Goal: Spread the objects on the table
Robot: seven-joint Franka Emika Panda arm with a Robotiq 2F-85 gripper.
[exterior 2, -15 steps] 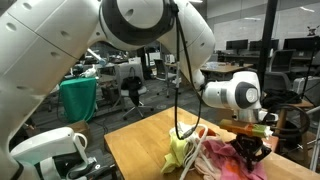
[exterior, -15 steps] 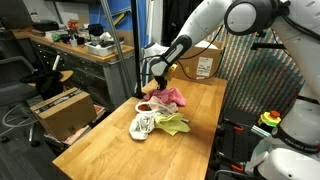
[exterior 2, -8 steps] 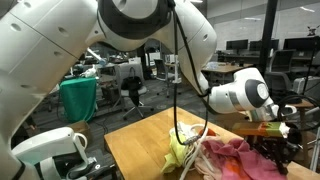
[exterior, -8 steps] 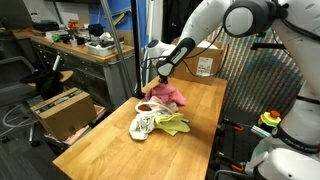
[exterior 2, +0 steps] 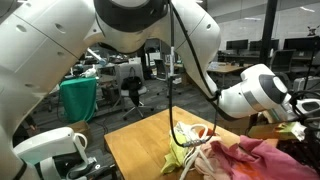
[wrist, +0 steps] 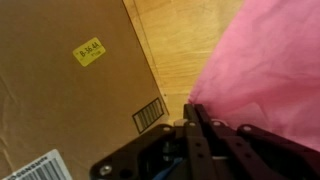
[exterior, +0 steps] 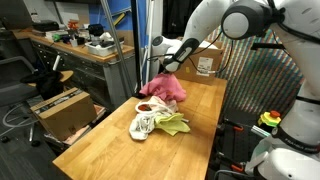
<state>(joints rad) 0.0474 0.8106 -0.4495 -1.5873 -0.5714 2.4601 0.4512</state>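
Next, I will lift the pink cloth higher above the wooden table's far end (exterior: 174, 77), near the brown cardboard box.
My gripper (exterior: 165, 69) is shut on the top edge of the pink cloth (exterior: 166, 89) and holds it lifted, with its lower part draped over the pile on the wooden table (exterior: 115, 145). In the wrist view the shut fingertips (wrist: 193, 108) pinch the pink cloth (wrist: 265, 70). The yellow-green cloth (exterior: 173, 124) and the whitish rag (exterior: 143, 126) lie together nearer the table's middle. A small red piece (exterior: 145, 105) sits at the pile's edge. In an exterior view the pink cloth (exterior 2: 262, 156) stretches away from the yellow-green cloth (exterior 2: 180, 151) and a thin white cord (exterior 2: 197, 140).
A brown cardboard box (exterior: 207, 64) with a label stands at the table's far end; in the wrist view the cardboard box (wrist: 60, 80) sits close beside the gripper. A cluttered grey workbench (exterior: 80, 48) runs along one side. A pole (exterior: 132, 45) stands by the table's edge.
The gripper has risen and moved toward the cardboard box, pulling the pink cloth up and away from the pile. The other cloths have stayed in place.
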